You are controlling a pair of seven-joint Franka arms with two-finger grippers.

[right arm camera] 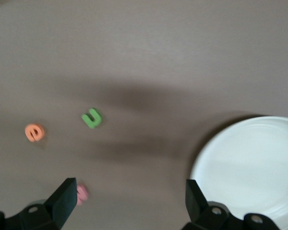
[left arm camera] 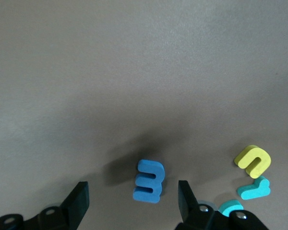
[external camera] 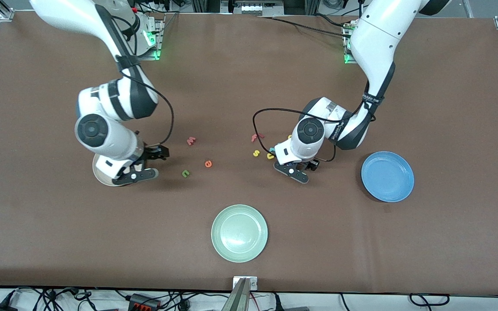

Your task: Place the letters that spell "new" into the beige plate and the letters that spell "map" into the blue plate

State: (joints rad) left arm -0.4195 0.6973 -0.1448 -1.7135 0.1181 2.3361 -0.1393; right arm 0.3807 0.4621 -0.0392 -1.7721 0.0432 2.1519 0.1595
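Note:
The green n belongs in the beige plate, so my right gripper needs to close on the legs of the green n [external camera: 185, 173] [right arm camera: 91, 118].
My left gripper [left arm camera: 132, 201] [external camera: 295, 169] is low over the table, open, with the blue m [left arm camera: 149, 180] between its fingers and touching neither; the arm hides the m in the front view. A yellow letter [left arm camera: 253, 160] and two teal letters [left arm camera: 253, 189] lie beside it. The blue plate [external camera: 387, 176] sits toward the left arm's end. My right gripper [right arm camera: 129, 199] [external camera: 136, 169] hangs open and empty at the rim of the beige plate [right arm camera: 249, 163] [external camera: 100, 172]. The green n [external camera: 185, 173] [right arm camera: 91, 118], orange e [external camera: 208, 163] [right arm camera: 34, 132] and pinkish-red w [external camera: 191, 140] [right arm camera: 81, 193] lie on the table between the arms.
A pale green plate [external camera: 239, 233] sits nearer the front camera, midway between the arms. A red f [external camera: 256, 137] and a yellow s [external camera: 256, 153] lie next to the left gripper's cluster of letters. Brown table surface spreads all around.

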